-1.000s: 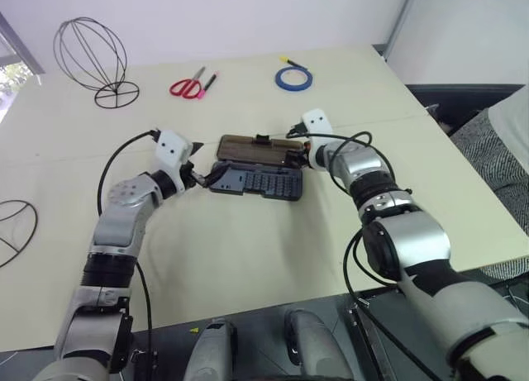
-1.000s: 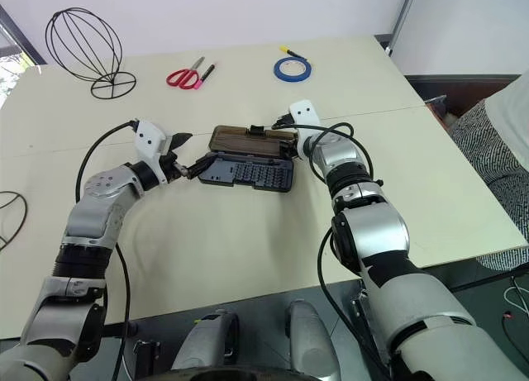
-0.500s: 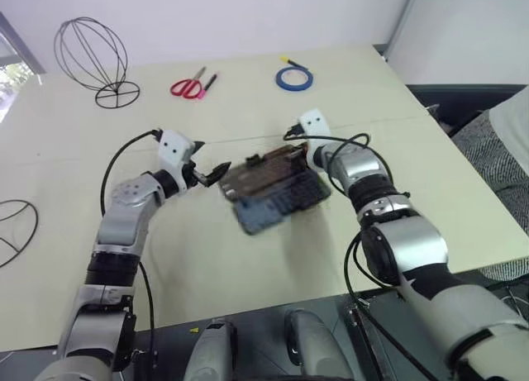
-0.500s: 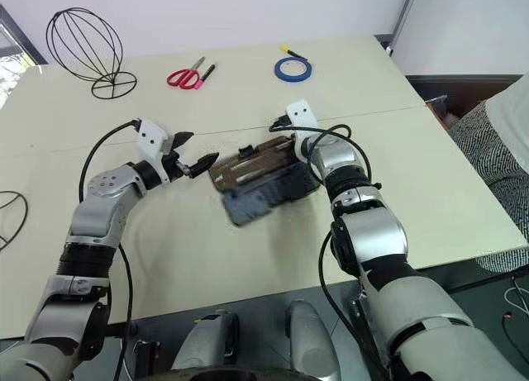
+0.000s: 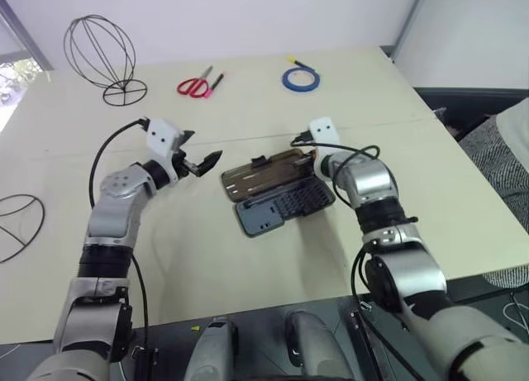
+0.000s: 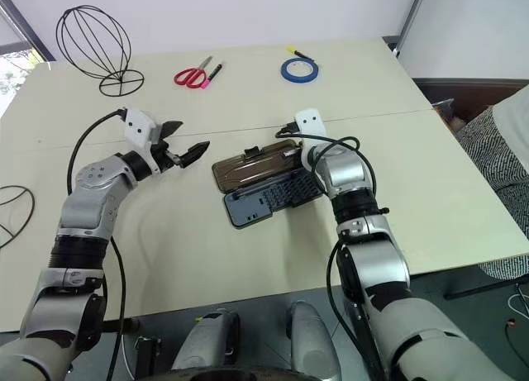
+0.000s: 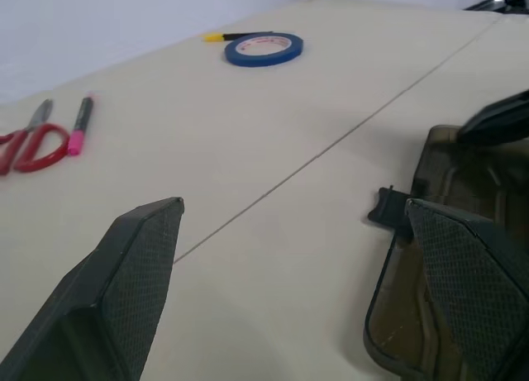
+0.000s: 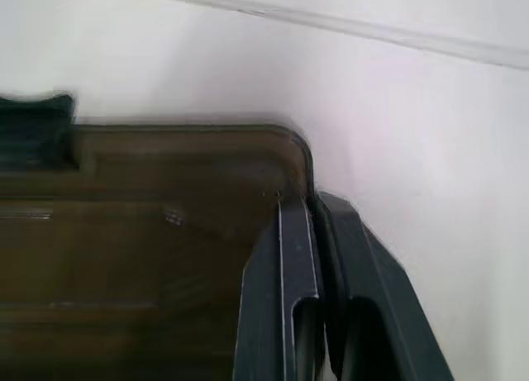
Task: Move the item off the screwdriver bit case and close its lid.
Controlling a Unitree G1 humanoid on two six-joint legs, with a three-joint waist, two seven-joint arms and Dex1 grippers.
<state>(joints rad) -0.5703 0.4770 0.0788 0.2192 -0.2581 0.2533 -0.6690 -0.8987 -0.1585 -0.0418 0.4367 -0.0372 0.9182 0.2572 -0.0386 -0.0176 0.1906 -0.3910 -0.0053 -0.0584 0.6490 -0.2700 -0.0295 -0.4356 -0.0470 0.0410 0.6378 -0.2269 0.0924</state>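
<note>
I will use my right gripper to turn the open case straight by the lid's corner, as it lies slanted to me, then open and regrip the lid's short side (image 8: 310, 176).
The item (image 5: 101, 50), a tall cage of dark wire loops, stands at the table's far left corner, well away from the screwdriver bit case (image 5: 286, 208). The case lies open and slanted in the middle of the table, with rows of bits in its tray. Its smoky-brown lid (image 5: 263, 173) lies flat on the far side, its black latch tab (image 7: 387, 209) pointing away. My left gripper (image 5: 203, 150) hovers open just left of the case, not touching it. My right gripper (image 5: 312, 156) is shut, and its fingers (image 8: 289, 315) lie at the lid's right corner.
Red-handled scissors (image 5: 193, 86) and a pink marker (image 5: 214, 82) lie at the far middle of the table (image 5: 248, 108). A blue tape roll (image 5: 297, 78) lies to their right. A flat wire ring (image 5: 16, 226) sits at the left edge. A seam (image 7: 314, 158) crosses the tabletop.
The case has swung round and now lies slanted, nearer to me. My right gripper has gone from open to shut. My left gripper has come off the case's left end.
</note>
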